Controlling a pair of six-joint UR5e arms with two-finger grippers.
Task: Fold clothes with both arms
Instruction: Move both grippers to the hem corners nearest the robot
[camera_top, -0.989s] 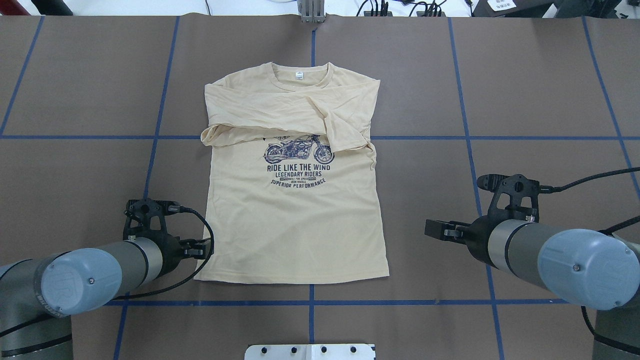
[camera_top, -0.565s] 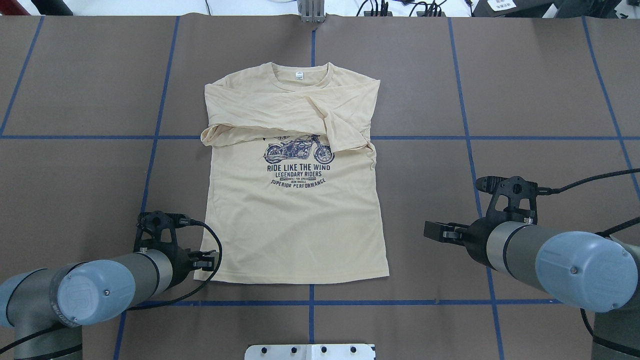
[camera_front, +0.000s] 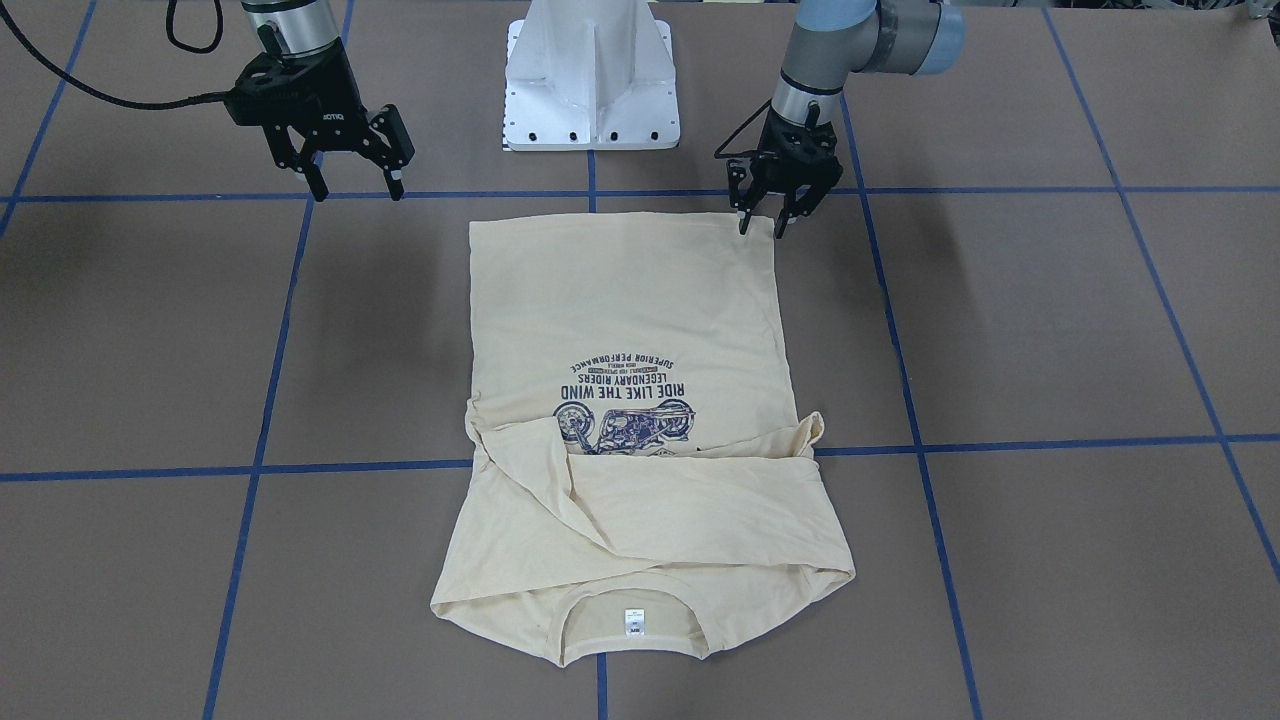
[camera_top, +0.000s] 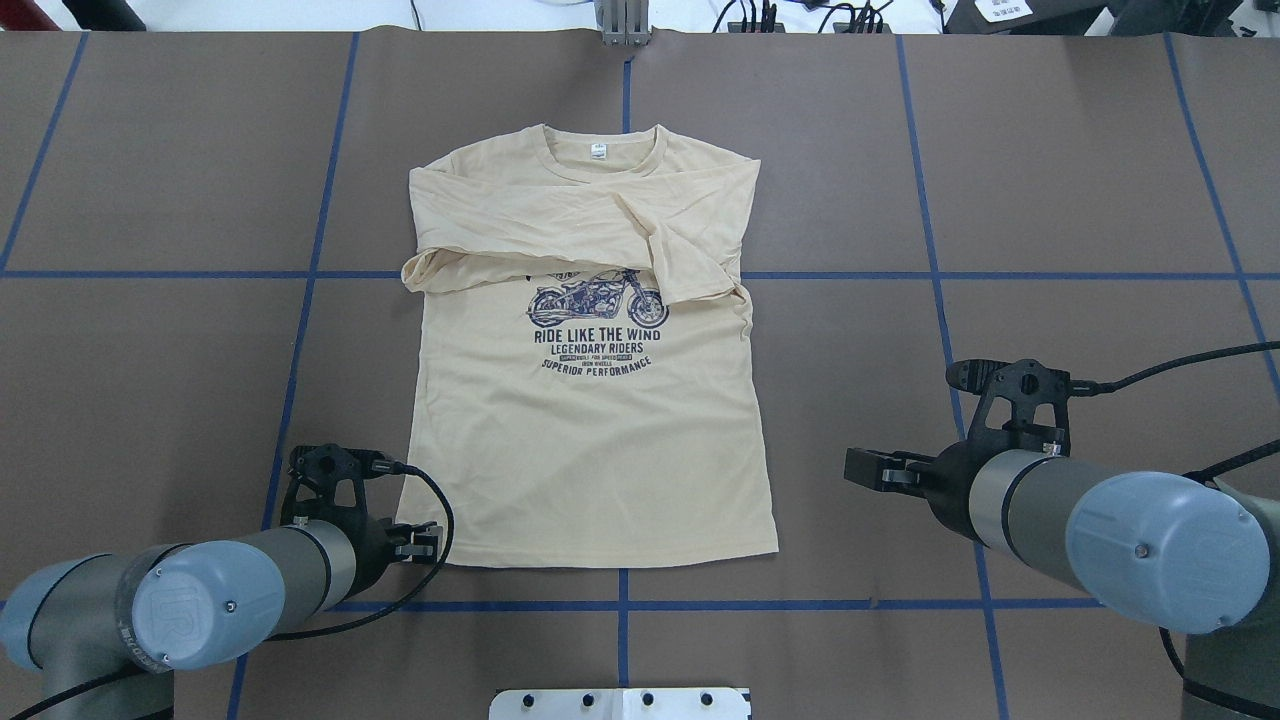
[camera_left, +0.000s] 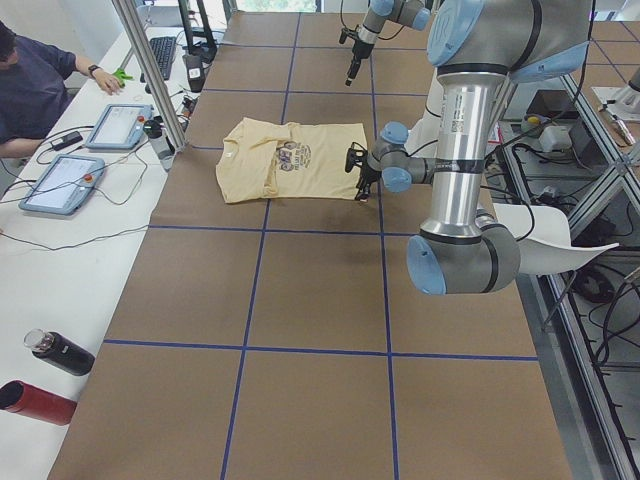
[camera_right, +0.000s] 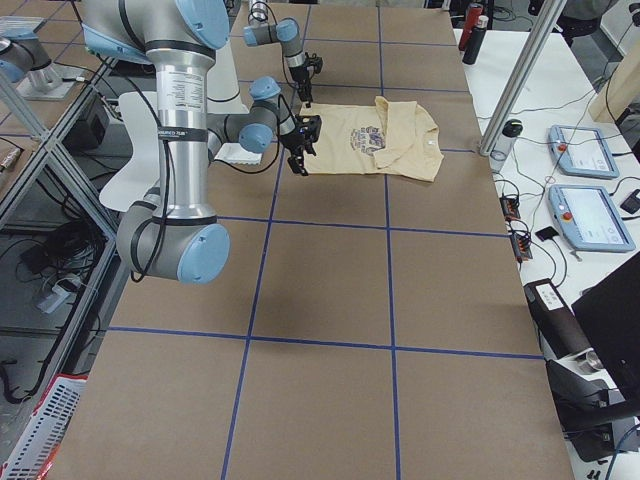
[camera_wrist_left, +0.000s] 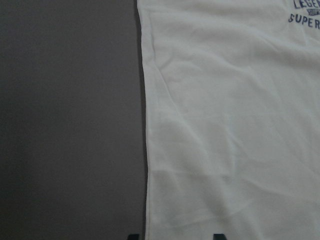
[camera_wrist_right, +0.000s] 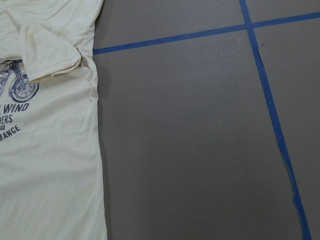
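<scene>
My right gripper should grip the free hem corner (camera_front: 475, 226) of the cream-yellow T-shirt, at the hem's other end from my left gripper.
The cream-yellow T-shirt (camera_top: 590, 450) lies flat on the brown table, print up, both long sleeves folded across the chest and the neck label at the far end. It also shows in the front view (camera_front: 620, 300). My left gripper (camera_front: 760, 224) is open and low at the shirt's near-left hem corner; the left wrist view shows the shirt's side edge (camera_wrist_left: 147, 150) between the fingertips. In the overhead view the left gripper (camera_top: 425, 550) touches that corner. My right gripper (camera_front: 358, 190) is open and empty, hovering apart from the hem's right corner, and it also shows in the overhead view (camera_top: 862, 470).
The white pedestal (camera_front: 592, 80) stands at the robot's side of the table. Blue tape lines (camera_top: 620, 605) mark a grid. In the exterior left view an operator (camera_left: 30, 90) sits at a side bench with tablets (camera_left: 60, 185) and bottles (camera_left: 40, 400).
My left gripper has moved back toward the robot and slightly right, down to the shirt's near-left hem corner. The right arm has shifted only slightly. The shirt has not moved.
</scene>
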